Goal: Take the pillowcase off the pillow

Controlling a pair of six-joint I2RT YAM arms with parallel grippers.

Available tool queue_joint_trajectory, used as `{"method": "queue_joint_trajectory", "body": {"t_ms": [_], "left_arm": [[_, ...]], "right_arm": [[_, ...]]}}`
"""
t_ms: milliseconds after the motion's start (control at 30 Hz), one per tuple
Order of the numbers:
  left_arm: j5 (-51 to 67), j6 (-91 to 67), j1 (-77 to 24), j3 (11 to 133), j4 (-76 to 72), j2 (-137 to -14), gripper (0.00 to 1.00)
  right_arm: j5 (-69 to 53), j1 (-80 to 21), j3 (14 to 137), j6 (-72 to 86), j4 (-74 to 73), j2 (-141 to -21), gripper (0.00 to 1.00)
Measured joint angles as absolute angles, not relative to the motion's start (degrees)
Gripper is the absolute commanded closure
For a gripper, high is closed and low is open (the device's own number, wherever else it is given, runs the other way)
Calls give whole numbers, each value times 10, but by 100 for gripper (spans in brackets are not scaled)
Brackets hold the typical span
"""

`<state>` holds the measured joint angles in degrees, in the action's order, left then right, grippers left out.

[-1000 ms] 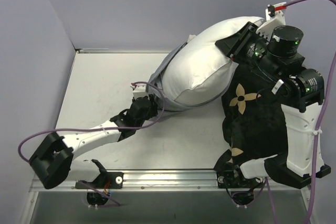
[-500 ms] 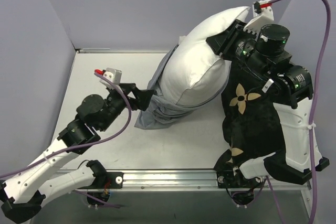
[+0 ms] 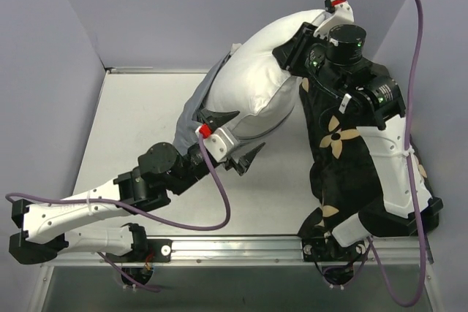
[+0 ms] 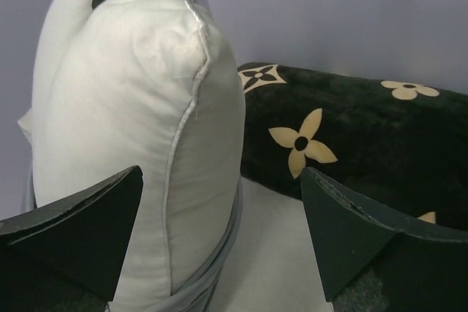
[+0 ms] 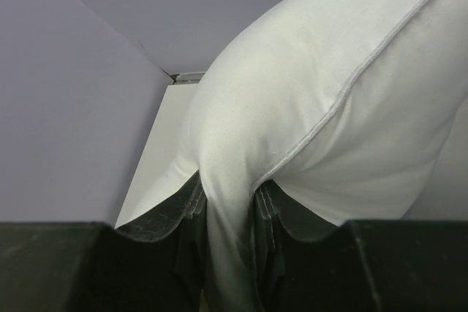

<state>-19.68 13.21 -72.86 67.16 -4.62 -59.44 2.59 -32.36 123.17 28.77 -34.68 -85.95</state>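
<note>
The robot's left gripper needs to close on the white pillow's seam (image 3: 281, 84) (image 4: 200, 49) just below its right gripper, gripping the pillow itself rather than the blue-grey pillowcase.
The plump white pillow (image 3: 252, 82) hangs lifted at the back of the table. My right gripper (image 3: 292, 40) is shut on its upper corner; in the right wrist view the white fabric (image 5: 307, 107) is pinched between the jaws. The blue-grey pillowcase (image 3: 196, 107) is bunched round the pillow's lower left end, and shows as a grey band (image 4: 219, 253) in the left wrist view. My left gripper (image 3: 232, 139) is open and empty, jaws wide apart, just in front of the pillow, not touching it. The pillow (image 4: 131, 129) fills the left of that view.
A black cushion with beige flower motifs (image 3: 344, 151) lies under the right arm, also showing in the left wrist view (image 4: 351, 129). Purple walls enclose the table (image 3: 131, 122) on the left, back and right. A metal rail runs along the front edge.
My left gripper has let go of the pillowcase, opened wide and risen high in front of the pillow. My right gripper has carried the pillow to the left.
</note>
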Motion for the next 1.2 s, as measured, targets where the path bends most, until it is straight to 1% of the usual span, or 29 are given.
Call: {"method": "queue_joint_trajectory", "body": {"t_ms": [100,167,267,400,533,700,733,767,800,833,867,1033,1067,1133,1167,1200], "left_arm": [[-226,201,-744,666,-85,-609,3],[-247,245,-747,663,-137,-623,3],[-273,304,-747,666,-207,-658,3],[-295,364,-747,688,-260,-719,3],[-313,405,-743,709,-305,-767,2],[-330,409,-713,748,-343,-804,3],[-332,407,-704,760,-344,-811,6],[-333,404,-696,771,-345,-817,19],[-335,397,-688,781,-344,-822,53],[-334,388,-680,792,-339,-826,70],[-330,379,-672,800,-330,-829,99],[-303,319,-639,836,-271,-833,100],[-302,309,-636,842,-263,-833,100],[-306,285,-630,853,-248,-833,100],[-313,266,-625,861,-236,-834,100],[-319,244,-616,871,-223,-834,100]], "right_arm": [[32,-328,1232,288,-347,-865,100],[35,-333,1232,289,-345,-867,100],[40,-340,1232,290,-344,-867,100],[48,-346,1239,291,-345,-870,100],[65,-351,1240,290,-345,-872,100],[98,-372,1240,284,-338,-875,100],[104,-376,1240,283,-335,-877,100],[110,-380,1240,282,-332,-878,100],[117,-383,1240,282,-330,-880,100],[124,-385,1240,281,-327,-881,100],[128,-386,1240,280,-324,-882,100],[148,-387,1242,275,-305,-887,99],[149,-387,1243,273,-302,-888,82],[151,-387,1246,268,-301,-890,59],[149,-385,1248,266,-300,-891,41],[145,-382,1251,267,-300,-891,35]]}}
